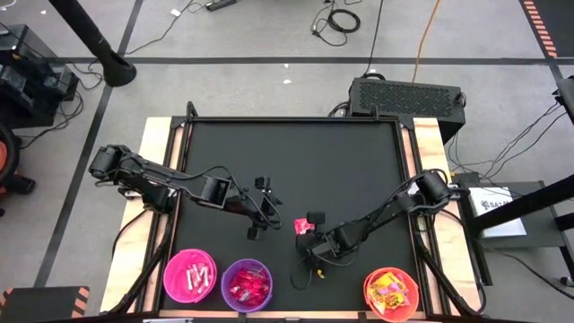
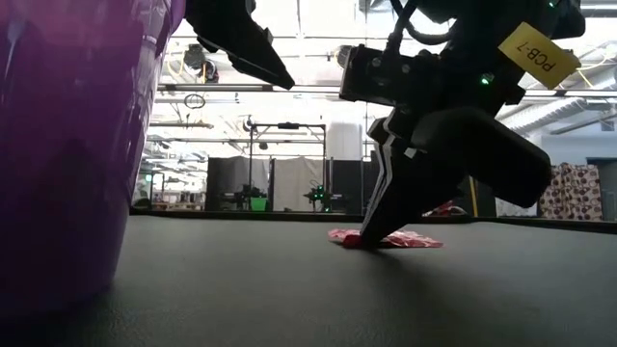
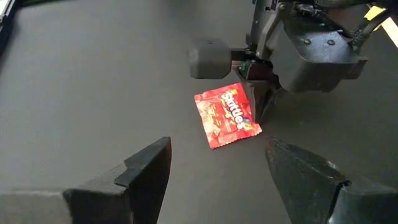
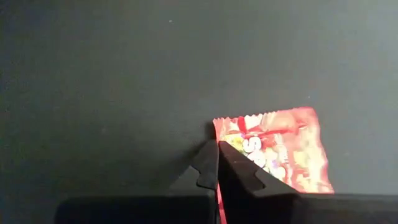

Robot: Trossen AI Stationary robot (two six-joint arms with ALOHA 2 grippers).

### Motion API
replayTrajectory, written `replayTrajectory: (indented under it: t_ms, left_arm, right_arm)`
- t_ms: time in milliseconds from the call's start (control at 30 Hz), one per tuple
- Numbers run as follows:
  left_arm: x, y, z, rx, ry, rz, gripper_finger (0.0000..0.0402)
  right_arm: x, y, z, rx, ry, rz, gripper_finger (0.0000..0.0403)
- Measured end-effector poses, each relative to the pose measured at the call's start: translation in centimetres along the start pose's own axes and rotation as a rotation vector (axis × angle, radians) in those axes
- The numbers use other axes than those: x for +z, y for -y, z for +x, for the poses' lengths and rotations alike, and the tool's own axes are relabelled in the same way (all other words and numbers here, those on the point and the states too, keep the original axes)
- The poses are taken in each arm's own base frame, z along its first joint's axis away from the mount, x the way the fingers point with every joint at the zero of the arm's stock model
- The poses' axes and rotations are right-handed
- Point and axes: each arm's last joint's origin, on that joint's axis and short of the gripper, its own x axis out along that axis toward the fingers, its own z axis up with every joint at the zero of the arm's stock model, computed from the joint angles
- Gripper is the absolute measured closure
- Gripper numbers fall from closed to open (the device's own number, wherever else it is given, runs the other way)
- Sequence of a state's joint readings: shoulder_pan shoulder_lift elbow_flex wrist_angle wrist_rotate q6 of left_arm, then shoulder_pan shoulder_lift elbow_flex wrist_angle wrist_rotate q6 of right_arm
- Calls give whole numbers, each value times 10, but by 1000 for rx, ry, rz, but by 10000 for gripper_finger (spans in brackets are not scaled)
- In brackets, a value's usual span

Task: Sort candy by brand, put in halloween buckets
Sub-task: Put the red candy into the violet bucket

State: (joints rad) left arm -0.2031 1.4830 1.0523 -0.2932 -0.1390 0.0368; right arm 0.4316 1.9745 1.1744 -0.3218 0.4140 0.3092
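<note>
My right gripper will open, swing round and pinch the packet's crimped end (image 3: 215, 91) before lifting, because its fingers lie along the red packet's side edge.
One red candy packet (image 3: 224, 117) lies flat on the black mat, near its middle; it also shows in the high view (image 1: 301, 224). My right gripper (image 4: 217, 144) reaches in from the table's right and is shut on the packet's edge. My left gripper (image 3: 217, 146) hovers open just left of the packet (image 1: 259, 207), clear of it. Along the table's near edge stand the pink bucket (image 1: 190, 275), the purple bucket (image 1: 247, 284) and the orange bucket (image 1: 392, 293), each with packets inside. My right gripper pinches the red packet between its two fingers at a side edge, close to the crimped end (image 4: 225, 138). The fingers (image 2: 378, 220) slant down from the table's right and near side. The packet (image 2: 410, 238) lies flat on the mat.
The purple bucket (image 2: 58, 145) stands close to the left of the right gripper in the low view. The black mat (image 1: 296, 152) beyond the arms is bare. Wooden strips (image 1: 154, 152) border the mat left and right, and a black box (image 1: 405, 95) sits behind the far right corner.
</note>
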Motion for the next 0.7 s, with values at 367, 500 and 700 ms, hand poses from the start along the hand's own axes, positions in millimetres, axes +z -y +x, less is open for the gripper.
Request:
replayTrajectory:
  t_ms: [367, 500, 700]
  left_arm:
    - [-5, 0, 19, 28, 13, -9, 135]
    - [-14, 5, 37, -15, -42, -22, 135]
    - [-27, 16, 60, -4, -121, -25, 135]
  right_arm:
    - [12, 12, -27, -14, 61, 44, 403]
    - [11, 18, -33, -28, 31, 63, 403]
    - [9, 19, -33, 40, -15, 31, 403]
